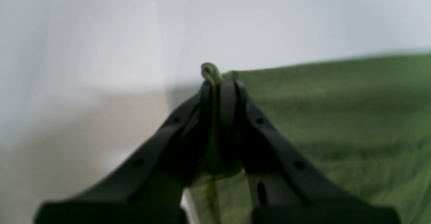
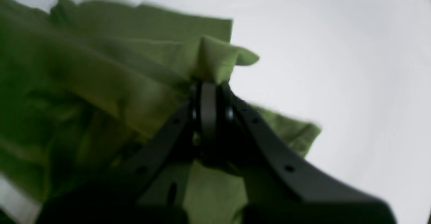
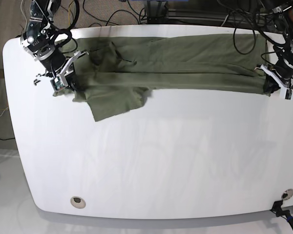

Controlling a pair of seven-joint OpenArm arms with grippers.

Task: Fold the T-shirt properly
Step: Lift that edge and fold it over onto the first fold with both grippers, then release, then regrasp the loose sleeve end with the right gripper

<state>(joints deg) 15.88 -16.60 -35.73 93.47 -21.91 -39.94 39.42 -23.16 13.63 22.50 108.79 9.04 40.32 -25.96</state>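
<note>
Next, my left gripper releases the olive-green T-shirt's held edge along the outward side of its flat layer (image 3: 267, 72) near my base.
The olive-green T-shirt (image 3: 171, 63) lies stretched sideways across the far half of the white table (image 3: 161, 161), folded lengthwise, with a sleeve flap (image 3: 115, 100) hanging toward the front at the left. My left gripper (image 1: 215, 82) is shut on the shirt's edge (image 1: 210, 70) at the right end in the base view (image 3: 271, 87). My right gripper (image 2: 207, 89) is shut on bunched fabric (image 2: 215, 60) at the left end in the base view (image 3: 68, 85). Both wrist views are blurred.
Cables (image 3: 112, 14) run along the table's far edge. A round hole (image 3: 77, 201) sits near the front left corner of the table. A small black clamp (image 3: 283, 212) stands at the front right corner.
</note>
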